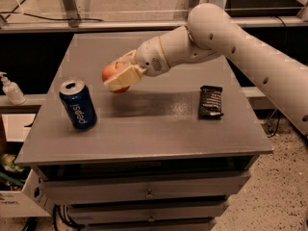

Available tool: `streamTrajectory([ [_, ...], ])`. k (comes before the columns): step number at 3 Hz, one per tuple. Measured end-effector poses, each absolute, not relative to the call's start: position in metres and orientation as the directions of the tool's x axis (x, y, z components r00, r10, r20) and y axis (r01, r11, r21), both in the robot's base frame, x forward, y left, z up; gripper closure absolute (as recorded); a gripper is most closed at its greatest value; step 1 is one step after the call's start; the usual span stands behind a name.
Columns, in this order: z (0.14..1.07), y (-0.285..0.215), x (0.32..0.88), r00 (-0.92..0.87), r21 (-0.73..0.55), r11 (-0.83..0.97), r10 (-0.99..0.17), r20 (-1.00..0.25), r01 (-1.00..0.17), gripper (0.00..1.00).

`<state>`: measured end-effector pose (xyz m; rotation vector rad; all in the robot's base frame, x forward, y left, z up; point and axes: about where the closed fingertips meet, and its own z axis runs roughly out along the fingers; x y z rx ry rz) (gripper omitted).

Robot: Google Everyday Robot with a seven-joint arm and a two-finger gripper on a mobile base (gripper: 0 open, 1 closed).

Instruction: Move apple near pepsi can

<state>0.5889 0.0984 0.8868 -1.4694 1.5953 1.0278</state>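
Note:
Next, I release the apple, now held above the table near the can, on the grey table (100, 104) beside the pepsi can, on its wrapper-facing side.
The pepsi can (78, 104), dark blue with white lettering and a silver top, stands upright near the left front of the grey table (159, 134). My gripper (118, 77) is shut on the red-orange apple (112, 72) and holds it above the table, a short way up and to the right of the can. The cream fingers (122, 79) cover the apple's right and lower side.
A flat black snack bar wrapper (211, 102) lies on the table's right side. A soap dispenser bottle (11, 90) stands on a lower ledge at the left. Drawers sit under the tabletop. A railing runs behind the table.

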Motion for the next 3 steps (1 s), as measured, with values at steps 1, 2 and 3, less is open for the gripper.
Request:
streamTrajectory([
  [1, 0.879, 0.100, 0.563, -0.068, 0.092, -0.036, -0.423, -0.903, -0.995, 1.00],
  [2, 0.871, 0.102, 0.545, -0.058, 0.102, -0.085, -0.412, -0.909, -0.991, 1.00],
  [3, 0.862, 0.114, 0.532, -0.045, 0.107, -0.137, -0.397, -0.917, -0.985, 1.00],
])
